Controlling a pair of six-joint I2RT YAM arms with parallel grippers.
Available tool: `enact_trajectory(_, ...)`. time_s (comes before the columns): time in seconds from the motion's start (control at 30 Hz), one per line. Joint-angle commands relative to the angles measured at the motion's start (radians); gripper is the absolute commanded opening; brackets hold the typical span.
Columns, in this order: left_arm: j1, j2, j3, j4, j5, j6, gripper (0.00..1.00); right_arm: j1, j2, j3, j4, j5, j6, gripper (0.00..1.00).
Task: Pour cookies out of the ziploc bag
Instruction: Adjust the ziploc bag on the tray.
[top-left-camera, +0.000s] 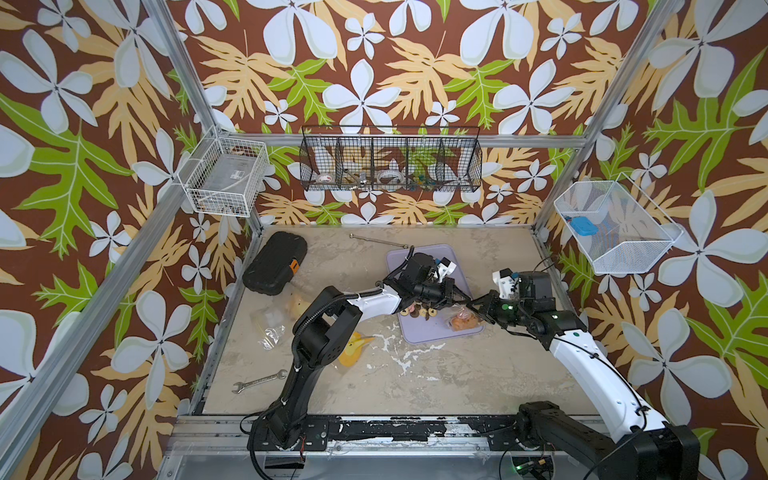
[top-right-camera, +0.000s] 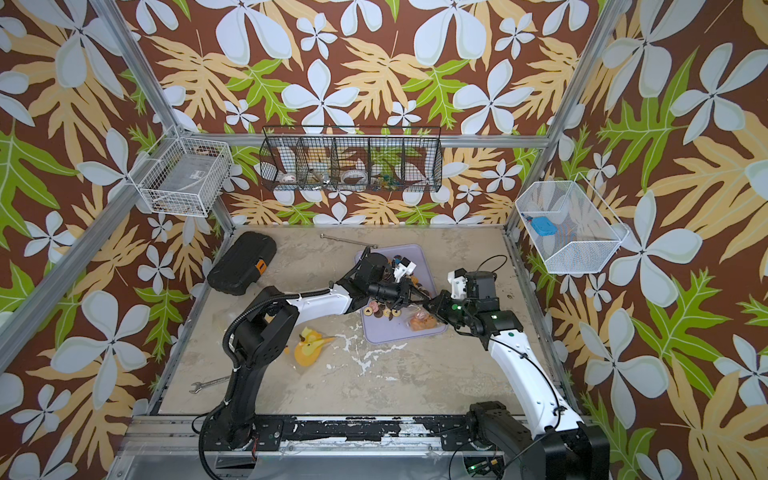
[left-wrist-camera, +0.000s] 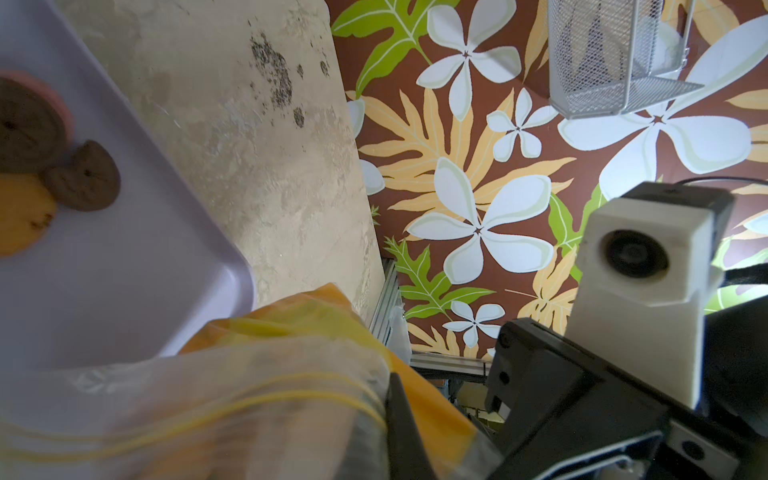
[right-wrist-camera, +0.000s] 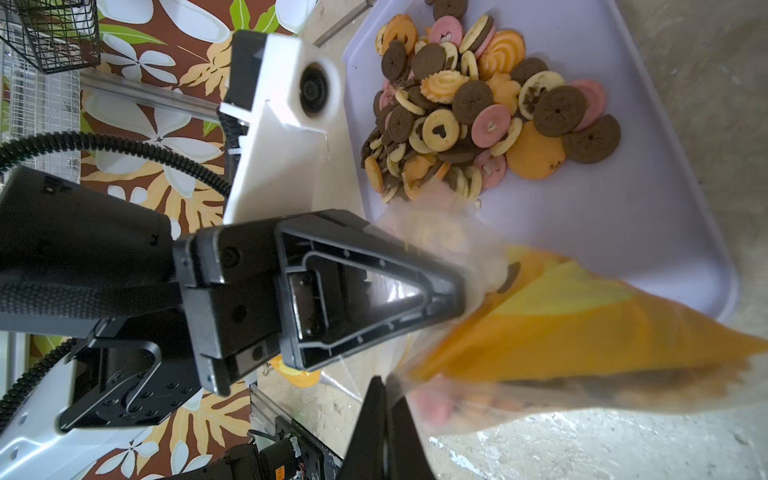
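Note:
The robot's left gripper pinches the ziploc bag near its zip line and the right gripper pinches its closed end, where cookies still sit, so next the left gripper should let go and grab that closed end (top-left-camera: 464, 322).
A clear ziploc bag (top-left-camera: 460, 320) with a yellow zip line hangs over the near right corner of a lavender tray (top-left-camera: 424, 334), some cookies still inside. My left gripper (top-left-camera: 466, 300) and right gripper (top-left-camera: 474, 309) are both shut on the bag's plastic from opposite sides. The right wrist view shows my right gripper (right-wrist-camera: 384, 390) pinching the bag (right-wrist-camera: 561, 332) near the left gripper's black fingers (right-wrist-camera: 449, 286). A heap of brown, orange and pink cookies (right-wrist-camera: 478, 108) lies on the tray (right-wrist-camera: 623, 216). The left wrist view has the bag (left-wrist-camera: 249, 395) close against my left gripper (left-wrist-camera: 395, 382), with a few cookies (left-wrist-camera: 83, 178) beyond.
A black case (top-left-camera: 276, 262) lies at the back left, with a crumpled clear bag (top-left-camera: 270, 328) in front of it. A yellow and clear plastic bag (top-left-camera: 353, 349) and a wrench (top-left-camera: 259, 380) sit near the left arm. A metal rod (top-left-camera: 374, 239) lies behind the tray. Wire baskets hang on the walls.

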Motion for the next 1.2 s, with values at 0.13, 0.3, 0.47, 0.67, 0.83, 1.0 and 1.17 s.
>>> enact_trajectory(0.13, 0.021, 0.034, -0.028, 0.068, -0.003, -0.017, 0.00, -0.014, 0.026, -0.047, 0.009, 0.066, -0.074, 0.00)
enact_trajectory(0.3, 0.051, 0.051, -0.041, 0.059, 0.003, -0.003, 0.15, -0.026, 0.072, -0.103, 0.057, 0.083, -0.087, 0.00)
enact_trajectory(0.47, 0.081, -0.018, -0.067, 0.001, -0.025, 0.059, 0.65, -0.030, 0.091, -0.097, 0.077, 0.070, -0.083, 0.00)
enact_trajectory(0.67, 0.091, -0.158, -0.114, -0.149, -0.109, 0.205, 0.98, -0.031, 0.093, -0.030, 0.086, -0.010, -0.045, 0.00)
enact_trajectory(0.83, 0.091, -0.309, -0.254, -0.187, -0.238, 0.293, 1.00, -0.030, 0.183, -0.053, 0.152, -0.048, -0.039, 0.00)
enact_trajectory(1.0, 0.071, -0.387, -0.362, -0.181, -0.312, 0.342, 1.00, -0.031, 0.244, -0.063, 0.214, -0.090, -0.024, 0.00)
enact_trajectory(1.17, 0.065, -0.475, -0.420, -0.164, -0.412, 0.370, 1.00, -0.031, 0.231, 0.056, 0.172, -0.097, -0.022, 0.00)
